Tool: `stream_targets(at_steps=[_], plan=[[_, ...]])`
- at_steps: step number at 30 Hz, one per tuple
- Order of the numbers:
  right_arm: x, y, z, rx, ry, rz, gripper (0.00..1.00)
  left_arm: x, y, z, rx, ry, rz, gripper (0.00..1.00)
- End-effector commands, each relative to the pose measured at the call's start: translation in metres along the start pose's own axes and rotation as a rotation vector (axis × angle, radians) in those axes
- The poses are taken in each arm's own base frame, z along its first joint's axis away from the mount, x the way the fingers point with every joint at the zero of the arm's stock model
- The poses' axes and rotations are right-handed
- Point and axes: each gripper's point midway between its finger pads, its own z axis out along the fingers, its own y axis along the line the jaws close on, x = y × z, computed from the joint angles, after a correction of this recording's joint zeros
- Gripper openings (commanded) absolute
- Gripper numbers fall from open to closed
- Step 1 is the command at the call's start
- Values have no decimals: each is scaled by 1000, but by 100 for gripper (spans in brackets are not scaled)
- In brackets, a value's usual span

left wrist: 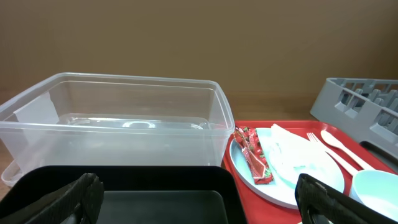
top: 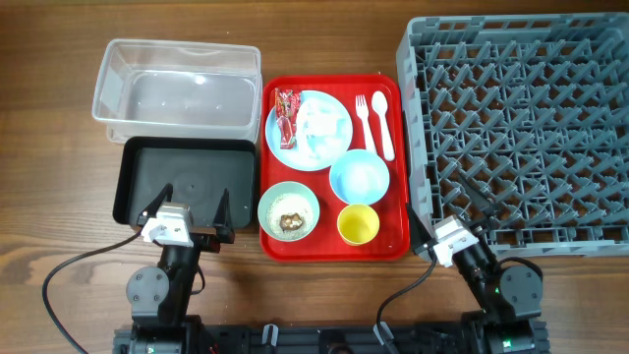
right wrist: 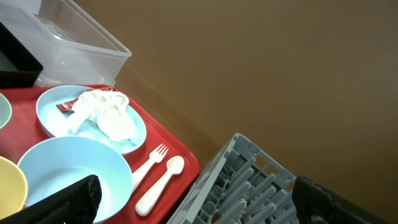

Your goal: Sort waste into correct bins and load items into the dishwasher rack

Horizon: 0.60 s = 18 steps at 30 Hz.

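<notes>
The left gripper needs to next go to the yellow cup's rim [top: 340,226] on the side facing the pale green bowl and close there.
On the red tray [top: 334,247] a light blue plate [top: 329,147] holds the red snack wrapper [top: 286,116] and crumpled white paper [top: 320,124]. A white fork [top: 365,122] and spoon [top: 382,124] lie to its right. A light blue bowl [top: 359,177], a yellow cup [top: 358,224] and a pale green bowl [top: 289,210] with rice and a brown lump sit in front. The clear tub [top: 178,87] and black tray [top: 187,183] are left; the grey rack [top: 521,123] is right. My left gripper [top: 193,209] is open over the black tray's near edge. My right gripper [top: 447,222] is open at the rack's near left corner.
The wooden table shows around everything. In the left wrist view the clear tub [left wrist: 112,124] stands behind the black tray [left wrist: 155,196], with the plate [left wrist: 286,165] to the right. The right wrist view shows the blue bowl [right wrist: 74,174], the fork [right wrist: 149,162] and the rack's corner [right wrist: 249,180].
</notes>
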Motion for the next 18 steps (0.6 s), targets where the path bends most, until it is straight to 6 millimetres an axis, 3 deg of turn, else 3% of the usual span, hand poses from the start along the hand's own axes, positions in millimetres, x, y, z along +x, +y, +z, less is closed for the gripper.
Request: stream_targets(at_steps=[1,16,18], plan=[[-2,0,0,-2,-14,-10,100,1,3,0,-15,1,12,100],[-2,0,0,-2,-14,-10,100,1,3,0,-15,1,12,100],[-2,0,0,-2,-14,-10,100,-9,-5,-1,31,-38,17,100]])
